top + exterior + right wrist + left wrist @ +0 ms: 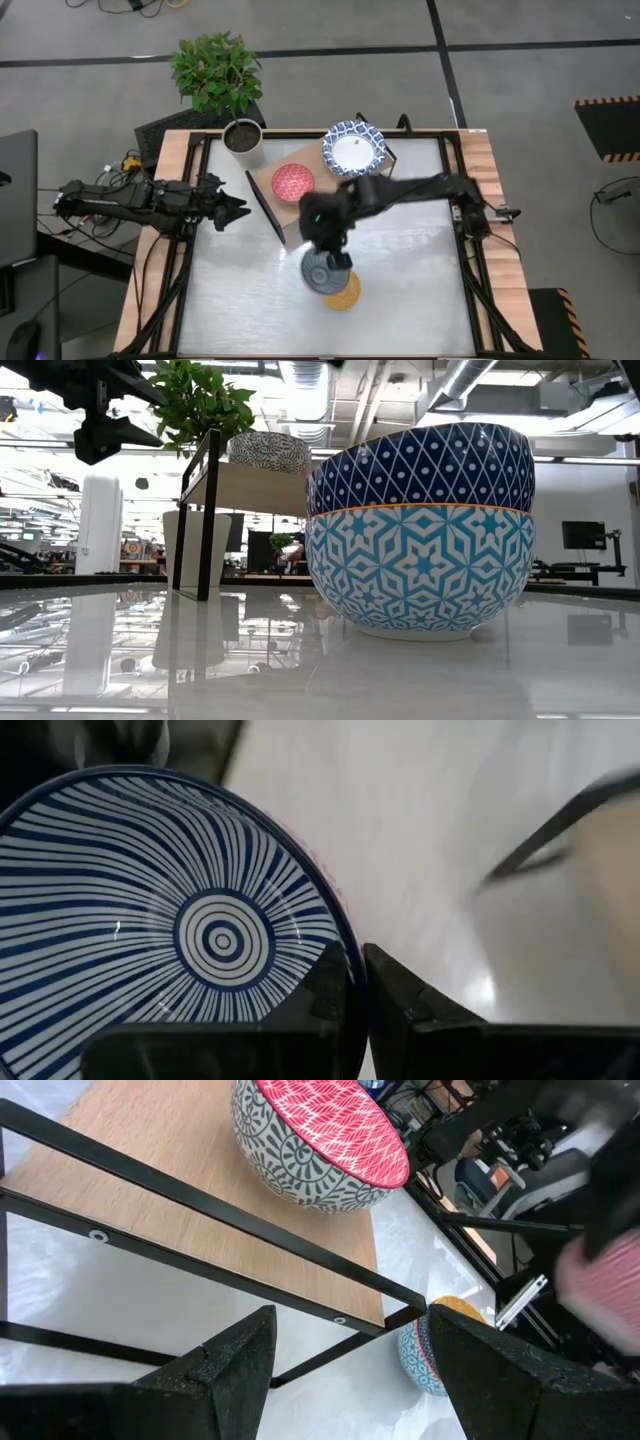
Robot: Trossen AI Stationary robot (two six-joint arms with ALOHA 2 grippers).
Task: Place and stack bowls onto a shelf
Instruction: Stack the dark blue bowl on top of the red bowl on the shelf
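Note:
Next, I release the blue bowl from my right gripper inside the red-inside bowl point(292, 179) on the shelf's wooden top.
My right gripper point(326, 250) reaches in from the table's right to mid-table and is shut on a blue radial-patterned bowl point(200, 920), red-pink with a white pattern outside point(420, 465). Directly under it stands a teal star-patterned bowl point(420, 570) with an orange rim and yellow inside point(345, 293). The shelf point(265, 182) stands behind, its wooden top carrying a red-inside bowl point(292, 181) and a wide blue-and-white bowl point(353, 148). My left gripper point(350, 1370) waits open at the shelf's left end. My right gripper pinches the blue bowl's rim point(340, 945), one finger inside the bowl and one outside, coming from above and pointing down. The bowl stays nearly upright over the teal bowl; whether it rests in that bowl or hangs just clear, I cannot tell.
A white plant pot with dark soil point(243, 140) stands at the shelf's far left corner, and a leafy plant point(215, 70) grows in it. The shelf's thin black legs point(208, 510) rise left of the stacked bowls. Bare white tabletop point(420, 290) lies near and right.

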